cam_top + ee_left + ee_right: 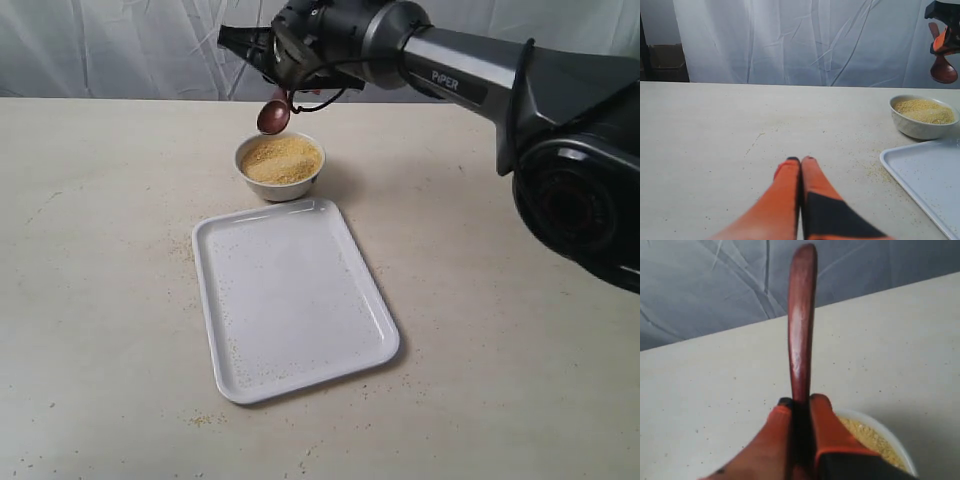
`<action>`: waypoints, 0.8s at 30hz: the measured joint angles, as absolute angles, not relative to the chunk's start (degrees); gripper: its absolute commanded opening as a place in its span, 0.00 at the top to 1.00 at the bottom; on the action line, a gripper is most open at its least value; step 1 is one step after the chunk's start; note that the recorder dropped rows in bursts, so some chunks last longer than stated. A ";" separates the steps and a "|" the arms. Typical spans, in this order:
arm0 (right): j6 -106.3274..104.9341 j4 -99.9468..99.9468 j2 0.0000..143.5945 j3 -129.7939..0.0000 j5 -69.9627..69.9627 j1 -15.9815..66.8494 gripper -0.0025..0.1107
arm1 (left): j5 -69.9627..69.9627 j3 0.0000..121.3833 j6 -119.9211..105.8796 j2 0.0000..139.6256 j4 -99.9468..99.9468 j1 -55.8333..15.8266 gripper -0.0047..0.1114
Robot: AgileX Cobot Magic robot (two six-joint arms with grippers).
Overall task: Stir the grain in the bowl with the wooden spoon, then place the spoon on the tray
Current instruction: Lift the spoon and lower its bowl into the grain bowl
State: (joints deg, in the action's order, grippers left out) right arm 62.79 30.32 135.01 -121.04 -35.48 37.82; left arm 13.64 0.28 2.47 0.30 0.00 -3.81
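Next, I should lower the wooden spoon, now held well above the grain, and let it go from my right gripper on the grain inside the white bowl [296, 148] [870, 441], with the spoon's handle over the bowl's far rim.
A small white bowl [281, 168] filled with yellow grain [283, 160] stands just beyond the far short edge of the white tray [290, 300]. My right gripper [288, 98] hangs above the bowl's far rim, shut on the dark reddish wooden spoon [273, 116], whose oval end points down, well above the grain. In the right wrist view the spoon handle [801, 325] sticks out between the orange fingers [827, 425], with the bowl [890, 437] beneath. My left gripper [801, 160] is shut and empty, well above the bare table, left of the bowl [922, 117] and tray [925, 175].
Loose grain specks lie on the tray and on the table near its front-left corner [205, 418]. A white cloth backdrop [120, 45] hangs behind the table's far edge. The right arm's dark body [570, 150] fills the upper right.
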 measured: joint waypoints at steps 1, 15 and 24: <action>63.95 31.36 135.01 -121.04 -35.33 37.92 0.98 | 13.64 0.28 2.47 0.30 0.00 -3.81 0.96; 15.31 -18.67 135.12 -121.04 -37.74 27.80 0.98 | 13.64 0.28 2.47 0.30 0.00 -3.81 0.96; -4.02 -31.25 139.38 -121.04 -33.43 26.45 0.98 | 13.64 0.28 2.47 0.30 0.00 -3.81 0.96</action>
State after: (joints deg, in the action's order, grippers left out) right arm -4.02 -31.25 139.38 -121.04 -33.43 26.45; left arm 13.64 0.28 2.47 0.30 0.00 -3.81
